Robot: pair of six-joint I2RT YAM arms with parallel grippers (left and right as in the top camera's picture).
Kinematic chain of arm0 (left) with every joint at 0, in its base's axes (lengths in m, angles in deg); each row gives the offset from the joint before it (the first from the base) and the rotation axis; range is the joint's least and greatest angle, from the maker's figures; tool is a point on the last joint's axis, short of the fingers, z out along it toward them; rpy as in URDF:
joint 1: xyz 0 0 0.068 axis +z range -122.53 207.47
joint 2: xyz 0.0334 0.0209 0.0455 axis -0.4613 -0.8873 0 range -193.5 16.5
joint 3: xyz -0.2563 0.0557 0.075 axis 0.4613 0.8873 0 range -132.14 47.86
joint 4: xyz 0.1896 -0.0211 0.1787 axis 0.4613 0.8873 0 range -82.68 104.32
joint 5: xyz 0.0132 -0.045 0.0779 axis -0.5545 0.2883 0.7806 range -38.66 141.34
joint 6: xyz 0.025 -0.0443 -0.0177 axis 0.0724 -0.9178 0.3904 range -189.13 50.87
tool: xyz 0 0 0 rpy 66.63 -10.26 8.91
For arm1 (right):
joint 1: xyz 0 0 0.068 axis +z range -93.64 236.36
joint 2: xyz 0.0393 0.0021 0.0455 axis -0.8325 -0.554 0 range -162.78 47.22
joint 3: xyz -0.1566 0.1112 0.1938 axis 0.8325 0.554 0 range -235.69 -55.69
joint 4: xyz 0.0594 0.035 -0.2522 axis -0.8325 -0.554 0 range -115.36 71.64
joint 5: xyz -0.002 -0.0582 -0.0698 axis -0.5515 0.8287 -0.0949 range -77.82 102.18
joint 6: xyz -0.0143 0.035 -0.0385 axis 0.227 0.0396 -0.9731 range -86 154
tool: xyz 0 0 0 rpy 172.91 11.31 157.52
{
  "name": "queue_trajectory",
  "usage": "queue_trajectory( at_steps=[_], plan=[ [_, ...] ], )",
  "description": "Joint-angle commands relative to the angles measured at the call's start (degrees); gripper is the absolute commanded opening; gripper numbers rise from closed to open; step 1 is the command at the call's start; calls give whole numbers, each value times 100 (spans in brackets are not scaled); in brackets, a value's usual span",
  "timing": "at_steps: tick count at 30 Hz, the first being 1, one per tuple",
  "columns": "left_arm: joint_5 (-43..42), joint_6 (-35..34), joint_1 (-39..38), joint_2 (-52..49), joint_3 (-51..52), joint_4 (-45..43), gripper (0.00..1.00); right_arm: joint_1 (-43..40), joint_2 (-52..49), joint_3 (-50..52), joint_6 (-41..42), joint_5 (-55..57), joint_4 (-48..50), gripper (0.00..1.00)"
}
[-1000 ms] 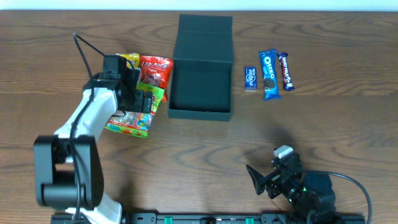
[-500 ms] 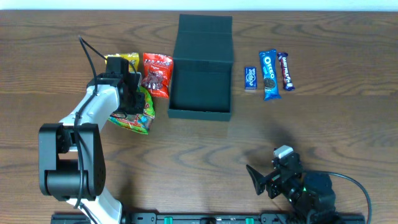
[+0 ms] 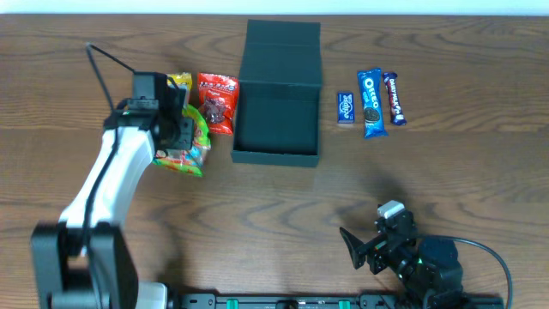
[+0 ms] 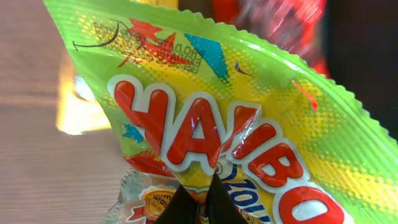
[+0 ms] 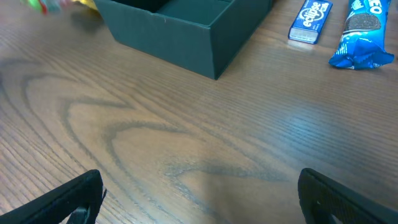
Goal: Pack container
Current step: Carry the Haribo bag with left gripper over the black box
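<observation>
Next, I set the Haribo bag down with my left gripper in the container's front half (image 3: 294, 136), toward the small blue bar.
The container (image 3: 274, 157) is a dark teal box standing open at the middle back of the table, its flap lid lying flat behind it; the right wrist view shows its near corner (image 5: 186, 31). My left gripper (image 3: 176, 130) is just left of it, shut on a green and yellow Haribo bag (image 3: 187, 144). In the left wrist view the two fingers (image 4: 200, 202) pinch the bag (image 4: 236, 106) near its middle, and the bag fills most of the view. My right gripper (image 3: 360, 249) rests open at the front right, nothing between its fingers (image 5: 199, 193).
A red snack packet (image 3: 217, 101) lies between the left gripper and the box, and a yellow one behind the gripper. Right of the box lie a small blue bar (image 3: 345, 108), an Oreo pack (image 3: 371, 103) and a dark bar (image 3: 394, 97).
My left gripper has shut on the Haribo bag and the arm has drawn up and slightly left with it. The right arm has not moved.
</observation>
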Motion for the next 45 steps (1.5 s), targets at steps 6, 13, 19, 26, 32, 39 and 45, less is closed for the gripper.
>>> queue_trajectory(
  at_steps=[6,13,19,26,32,39,45],
  plan=[
    [-1692,2750,-654,1283,-284,-369,6,46,37,22,-105,22,11,99],
    [-1679,4715,-2076,1259,-284,-704,6,48,37,22,-105,22,9,99],
    [-684,5034,-2986,815,-284,-1478,6,48,37,22,-105,22,11,99],
    [-699,5495,-3027,-50,-284,-1884,6,48,37,22,-105,22,9,99],
    [-693,5707,-3032,-439,-284,-1954,6,48,37,22,-105,22,11,99],
    [-79,4918,-3025,-444,-284,-2393,95,46,37,22,-105,22,11,99],
    [234,3958,-3016,-323,-284,-2566,95,48,37,22,-105,22,11,99]
  ],
)
